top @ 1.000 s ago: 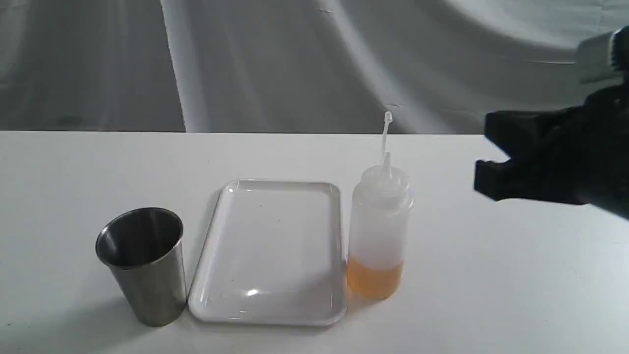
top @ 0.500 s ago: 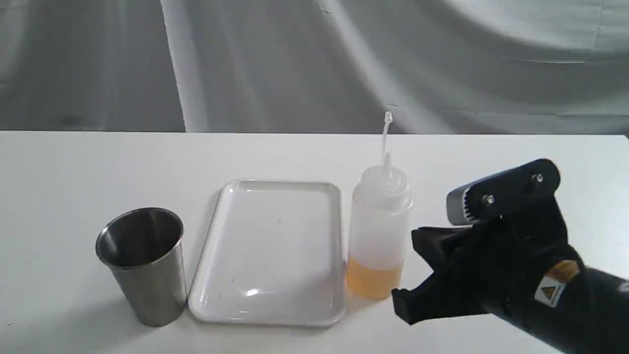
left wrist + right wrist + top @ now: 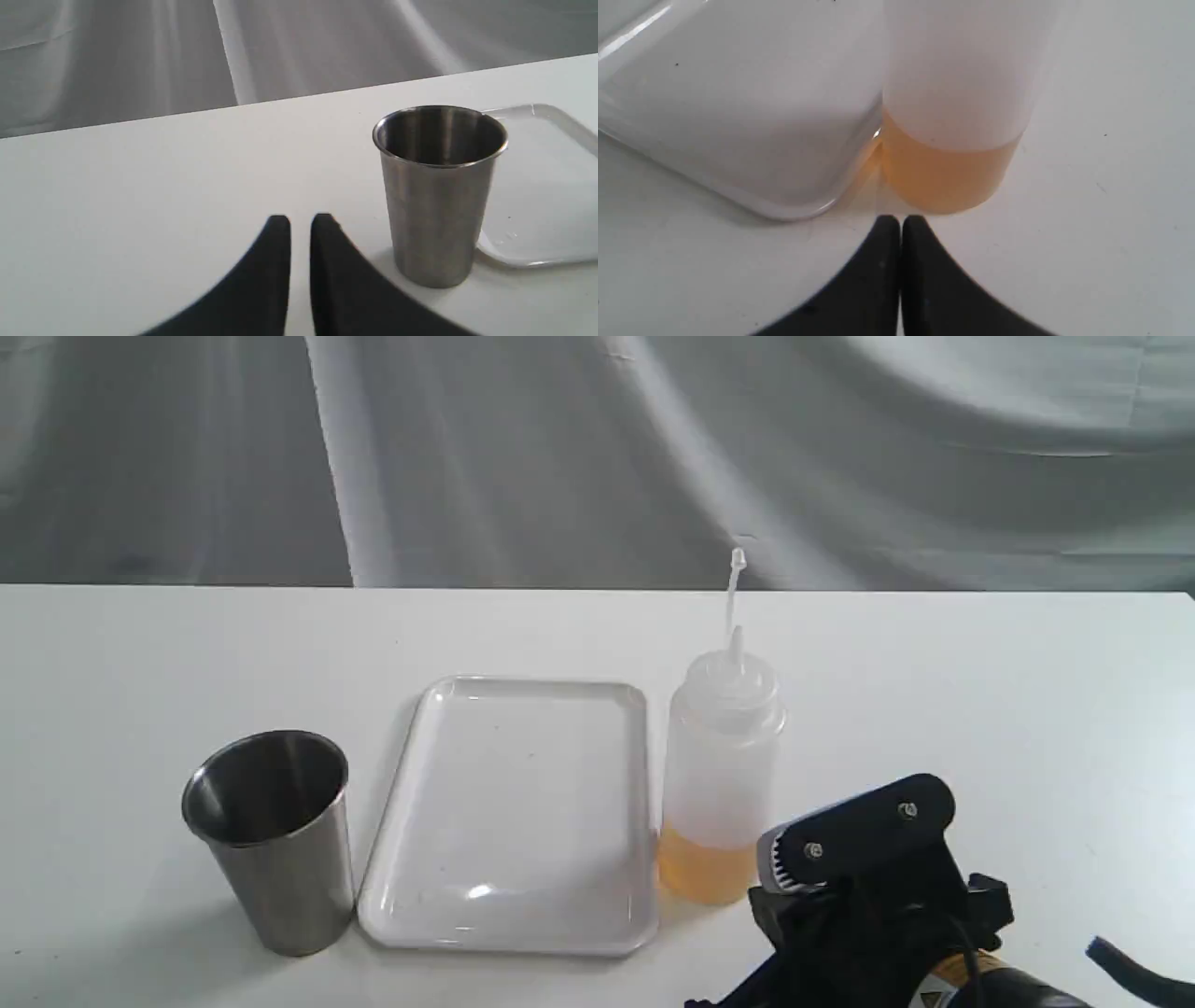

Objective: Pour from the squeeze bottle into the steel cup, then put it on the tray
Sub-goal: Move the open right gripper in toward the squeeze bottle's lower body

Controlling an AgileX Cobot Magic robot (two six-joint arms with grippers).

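The middle of the squeeze bottle's body (image 3: 719, 791) (image 3: 964, 75) is just above the amber liquid. My right gripper will close there.
The squeeze bottle (image 3: 720, 775) stands upright on the table, just right of the tray (image 3: 513, 812), with amber liquid in its lowest part and its cap tether sticking up. The steel cup (image 3: 271, 840) stands upright left of the tray and looks empty. My right gripper (image 3: 900, 218) is shut, low over the table, its tips just short of the bottle's base (image 3: 945, 172) and touching nothing. The right arm's wrist (image 3: 859, 887) sits at the front right of the bottle. My left gripper (image 3: 300, 217) is almost shut and empty, beside the cup (image 3: 439, 196) and apart from it.
The white table (image 3: 980, 709) runs back to a grey cloth backdrop (image 3: 560, 457). The tray's corner (image 3: 784, 205) lies close against the bottle's base. A black cable (image 3: 1134, 971) shows at the front right edge.
My right arm has come down from high on the right, moving left and toward the front, until its gripper sits low by the bottle's base. Bottle, cup and tray have not moved.
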